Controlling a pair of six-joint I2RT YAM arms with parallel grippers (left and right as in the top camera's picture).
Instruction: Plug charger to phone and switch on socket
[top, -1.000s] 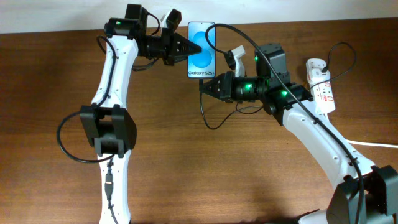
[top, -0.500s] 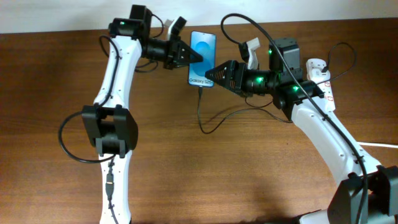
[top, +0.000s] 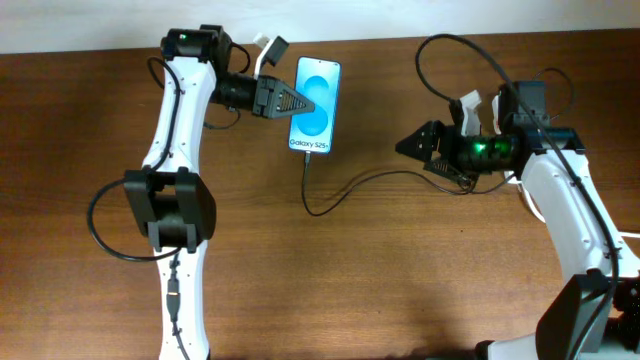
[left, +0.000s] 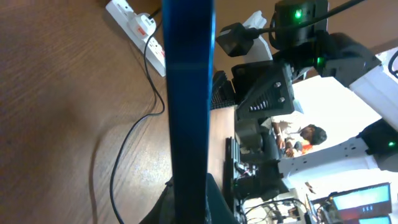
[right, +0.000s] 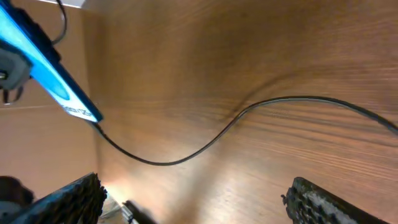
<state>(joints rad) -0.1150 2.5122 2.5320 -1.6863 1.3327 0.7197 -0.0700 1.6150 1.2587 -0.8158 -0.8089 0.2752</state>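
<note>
Next, my left gripper sets the phone down on the bare wood (top: 321, 170) to the left of the white power strip.
The phone (top: 316, 105), with its bright blue screen, is held off the table at the back with my left gripper (top: 298, 102) shut on its left edge. In the left wrist view the phone (left: 188, 93) shows edge-on, rising from between the fingers (left: 214, 202). The thin black charger (top: 345, 190) runs from the phone's lower end, loops over the wood and leads right. My right gripper (top: 408, 146) stands open, well to the right of the phone, with nothing between its fingers (right: 326, 202). The white socket (left: 134, 23) lies behind, a white plug in it; in the overhead view my right arm hides it.
The charger (right: 186, 155) crosses the wood ahead of my right gripper (right: 193, 208), and the phone (right: 46, 71) is up at the left. A thick white cord (top: 625, 233) lies at the right edge. My left arm's own black cable (top: 100, 225) loops beside its elbow.
My right gripper opened, let go of the charger at the phone's lower end and drew back to the right. The left gripper moved the phone slightly left and toward the front.
</note>
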